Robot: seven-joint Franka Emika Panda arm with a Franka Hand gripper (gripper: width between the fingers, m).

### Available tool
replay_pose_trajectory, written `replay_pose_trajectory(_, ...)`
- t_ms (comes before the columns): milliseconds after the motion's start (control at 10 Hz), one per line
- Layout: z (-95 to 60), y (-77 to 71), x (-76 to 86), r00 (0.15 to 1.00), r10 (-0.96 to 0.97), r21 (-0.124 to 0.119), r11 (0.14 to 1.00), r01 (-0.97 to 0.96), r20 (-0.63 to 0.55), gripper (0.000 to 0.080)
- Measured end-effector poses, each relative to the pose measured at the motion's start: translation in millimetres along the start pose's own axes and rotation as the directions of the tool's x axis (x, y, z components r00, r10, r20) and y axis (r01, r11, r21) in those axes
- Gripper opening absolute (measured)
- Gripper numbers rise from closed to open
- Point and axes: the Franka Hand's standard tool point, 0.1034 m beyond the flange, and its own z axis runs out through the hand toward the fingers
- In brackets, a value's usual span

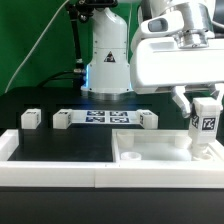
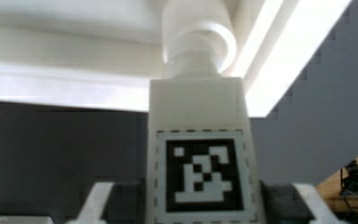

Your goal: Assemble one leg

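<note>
My gripper will let go of the leg, standing upright in the near corner of the white square piece (image 1: 206, 154) (image 2: 197, 42), behind the front side.
My gripper (image 1: 203, 106) is shut on a leg (image 1: 206, 122), a small white post with a black-and-white tag facing the camera. It holds the leg upright over the corner on the exterior view's right of the large flat white square piece (image 1: 150, 152). In the wrist view the leg (image 2: 202, 120) fills the middle between my fingers (image 2: 101, 205). Its round end (image 2: 197, 45) is at the white square piece (image 2: 87, 50); it is not yet seated, but I cannot tell whether it is touching or still just above. Three more legs (image 1: 31, 118) (image 1: 62, 119) (image 1: 149, 119) lie in a row farther back on the dark table.
The marker board (image 1: 105, 118) lies flat between the legs. The robot's base (image 1: 108, 60) stands behind it. Long white border walls (image 1: 60, 172) run along the front and up the exterior view's left side.
</note>
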Motion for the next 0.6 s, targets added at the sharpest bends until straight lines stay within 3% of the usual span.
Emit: replay_pose_trajectory(600,16.7,-3.6,-9.6,1.000,0.003,0.003,1.000,-0.003,-0.005,0.0292)
